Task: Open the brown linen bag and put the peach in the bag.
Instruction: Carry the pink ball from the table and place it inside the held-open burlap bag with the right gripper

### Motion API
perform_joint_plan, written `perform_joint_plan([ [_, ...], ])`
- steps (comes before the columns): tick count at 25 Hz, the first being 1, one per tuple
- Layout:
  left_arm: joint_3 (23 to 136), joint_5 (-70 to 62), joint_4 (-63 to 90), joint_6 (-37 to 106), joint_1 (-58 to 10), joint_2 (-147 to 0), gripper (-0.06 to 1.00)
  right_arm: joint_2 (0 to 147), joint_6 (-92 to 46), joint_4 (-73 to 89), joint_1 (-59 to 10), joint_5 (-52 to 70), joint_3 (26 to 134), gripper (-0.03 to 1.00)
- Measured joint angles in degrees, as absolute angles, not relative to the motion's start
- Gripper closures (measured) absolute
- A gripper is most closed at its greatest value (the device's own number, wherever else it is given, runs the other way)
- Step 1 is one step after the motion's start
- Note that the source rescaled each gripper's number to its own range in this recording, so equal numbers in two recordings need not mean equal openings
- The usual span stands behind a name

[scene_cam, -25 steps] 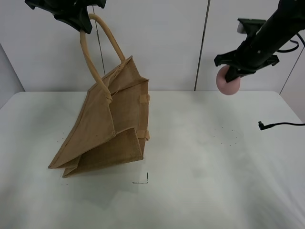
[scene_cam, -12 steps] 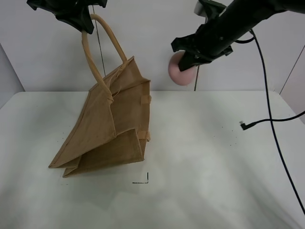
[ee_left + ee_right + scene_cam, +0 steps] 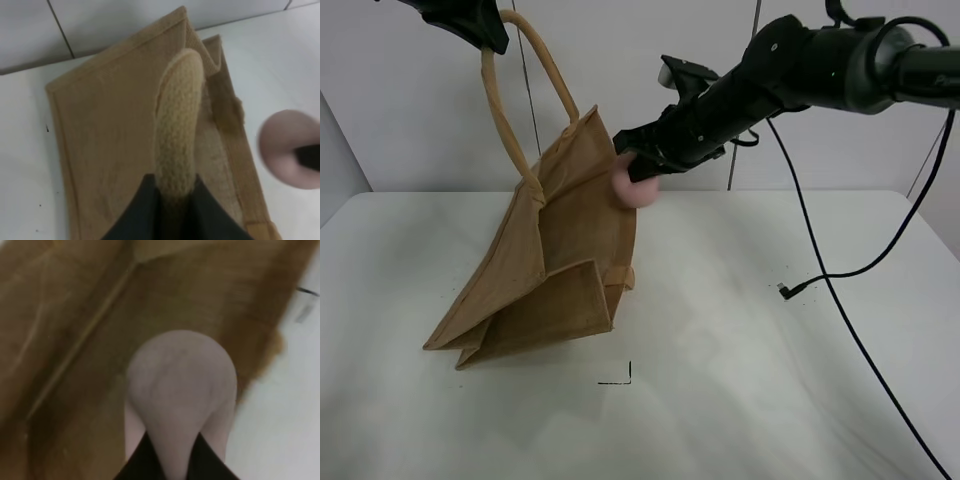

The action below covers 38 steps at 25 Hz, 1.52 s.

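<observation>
Next, I release the peach, now held against the bag's upper edge, with my right gripper inside the brown linen bag (image 3: 571, 259), just behind its folded front flap.
The brown linen bag (image 3: 555, 260) hangs tilted from its beige rope handle (image 3: 525, 90), its base resting on the table. My left gripper (image 3: 485, 32) is shut on that handle at the top left; the left wrist view shows the handle (image 3: 176, 135) between the jaws and the bag (image 3: 110, 140) below. My right gripper (image 3: 642, 172) is shut on the pink peach (image 3: 638, 190) and holds it against the bag's upper right edge. In the right wrist view the peach (image 3: 180, 385) fills the middle with the bag's fabric (image 3: 75, 325) behind it. The peach also shows in the left wrist view (image 3: 287, 147).
The white table (image 3: 770, 380) has a small black corner mark (image 3: 620, 378) in front of the bag. A black cable (image 3: 840, 300) trails from the right arm across the right side of the table. A white wall stands behind.
My right arm has swung left with the peach, from the far right to the bag's upper right edge. The bag's side has pushed in slightly. The left gripper still holds the handle up.
</observation>
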State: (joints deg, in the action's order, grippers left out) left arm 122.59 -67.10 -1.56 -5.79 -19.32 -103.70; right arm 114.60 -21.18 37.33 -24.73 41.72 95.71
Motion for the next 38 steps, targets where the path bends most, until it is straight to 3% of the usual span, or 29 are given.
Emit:
perform_joint_plan([
  [8,122.59,-67.10,-1.40,-5.76,-19.32,-103.70,0.94,120.87,-33.43,55.34,-25.38,39.19,95.71,0.97],
  [17,122.59,-67.10,-1.40,-5.71,-19.32,-103.70,0.94,123.61,-34.22,55.45,-29.88,31.04,95.71,0.97],
  [28,122.59,-67.10,-1.40,-5.71,-19.32,-103.70,0.94,126.55,-34.22,55.51,-30.21,29.15,95.71,0.95],
  [29,122.59,-67.10,-1.40,-5.71,-19.32,-103.70,0.94,126.55,-34.22,55.66,-30.21,29.15,95.71,0.90],
  [31,122.59,-67.10,-1.40,-5.71,-19.32,-103.70,0.94,126.55,-34.22,56.04,-30.21,29.34,95.71,0.69],
  [34,122.59,-67.10,-1.40,-5.71,-19.32,-103.70,0.94,126.55,-34.26,56.08,-30.21,31.20,95.71,0.18],
  [36,122.59,-67.10,-1.40,-5.71,-19.32,-103.70,0.94,126.55,-34.26,55.38,-30.21,32.39,96.29,0.05],
  [38,122.59,-67.10,-1.28,-5.71,-19.32,-103.70,0.94,126.34,-33.60,53.52,-30.21,33.68,97.57,0.00],
])
